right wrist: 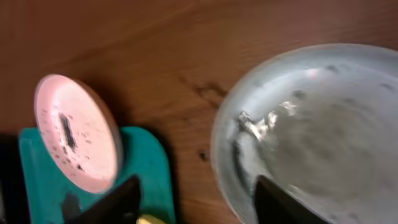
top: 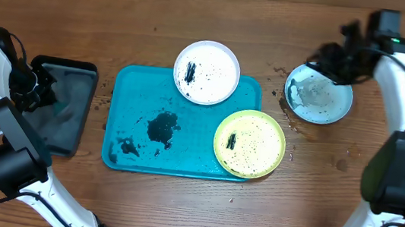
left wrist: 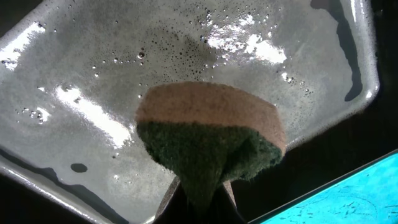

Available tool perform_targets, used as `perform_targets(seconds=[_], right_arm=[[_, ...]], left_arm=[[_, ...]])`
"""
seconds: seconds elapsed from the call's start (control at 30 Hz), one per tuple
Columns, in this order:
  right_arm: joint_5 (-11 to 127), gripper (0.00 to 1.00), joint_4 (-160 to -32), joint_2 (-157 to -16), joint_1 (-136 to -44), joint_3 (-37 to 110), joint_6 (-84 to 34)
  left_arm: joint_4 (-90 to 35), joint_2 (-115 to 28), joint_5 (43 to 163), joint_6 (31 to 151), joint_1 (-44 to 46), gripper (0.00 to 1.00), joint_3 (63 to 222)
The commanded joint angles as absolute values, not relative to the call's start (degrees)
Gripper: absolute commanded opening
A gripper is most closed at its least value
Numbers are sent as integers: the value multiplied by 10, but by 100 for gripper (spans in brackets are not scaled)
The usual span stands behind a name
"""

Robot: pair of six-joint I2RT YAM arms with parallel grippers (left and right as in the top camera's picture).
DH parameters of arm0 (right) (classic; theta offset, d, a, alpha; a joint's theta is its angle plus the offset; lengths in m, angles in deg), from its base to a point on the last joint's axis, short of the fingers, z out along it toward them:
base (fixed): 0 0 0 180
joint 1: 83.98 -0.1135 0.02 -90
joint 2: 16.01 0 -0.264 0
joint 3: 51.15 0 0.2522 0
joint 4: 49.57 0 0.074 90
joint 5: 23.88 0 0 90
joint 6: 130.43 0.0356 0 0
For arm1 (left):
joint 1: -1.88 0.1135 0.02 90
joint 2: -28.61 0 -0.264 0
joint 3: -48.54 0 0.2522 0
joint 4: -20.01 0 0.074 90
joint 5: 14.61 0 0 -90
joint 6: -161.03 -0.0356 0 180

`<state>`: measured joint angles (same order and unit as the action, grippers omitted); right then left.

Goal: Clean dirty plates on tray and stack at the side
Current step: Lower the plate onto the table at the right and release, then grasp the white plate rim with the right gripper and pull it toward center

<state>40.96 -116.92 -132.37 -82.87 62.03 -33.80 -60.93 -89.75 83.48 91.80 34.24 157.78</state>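
Observation:
The white plate is over the turquoise tray's far edge, so I will grab the plate's rim (top: 237, 81) with my right gripper and pull it inward before my left gripper wipes.
The turquoise tray (top: 132, 125) lies mid-table with black smears on it. A speckled white plate (top: 206, 72) sits on its far edge, and a yellow-green plate (top: 249, 143) overhangs its right corner. The light blue plate (top: 318, 95) rests on the wood to the right, wet and streaked (right wrist: 323, 124). My right gripper (top: 332, 65) hovers at this plate's far rim. It (right wrist: 196, 202) is open and holds nothing, with one finger (right wrist: 280, 202) over the plate. My left gripper (top: 37, 88) is shut on a brown-and-green sponge (left wrist: 208, 140).
A black tray with a wet grey inside (top: 62, 105) stands left of the turquoise tray, under the sponge (left wrist: 93, 93). Dark crumbs dot the wood near the light blue plate. The right wrist view also shows the white plate (right wrist: 78, 140) and the tray's corner (right wrist: 155, 168).

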Motion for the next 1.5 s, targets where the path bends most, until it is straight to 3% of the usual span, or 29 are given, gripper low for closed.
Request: perform_targets(seconds=[0.0,0.2,0.63,0.77,0.9,1.0,1.33,1.4,1.47], right_arm=[[452,68,-1138,-1317,-900,631,-329],[610,69,-1073,-1360,-993,631,-266],[620,65,-1024,-1450,-1077,631,-212],[617,33,-1024,-1452,-1088,631,-210],[603,16,-1038,-1452,-1096,631,-209],[603,9,-1067,-1450,-1103,639,-209],[503,8,-1173,-1431,-1151,671,-208],[500,22,-1191,-1431,-1168,671,-193],[500,25,-1206,-1431,-1182,671,-171]], left_arm=[[-608,-900,844,907,344,4,1575],[-608,-900,845,907,344,4,1575],[-607,-900,858,907,344,4,1575],[-607,-900,858,903,344,4,1575],[-606,-900,858,903,344,4,1575],[-607,-900,858,903,344,4,1575],[-607,-900,858,903,344,4,1575],[-608,-900,858,903,344,4,1575],[-608,-900,858,903,343,4,1575]])
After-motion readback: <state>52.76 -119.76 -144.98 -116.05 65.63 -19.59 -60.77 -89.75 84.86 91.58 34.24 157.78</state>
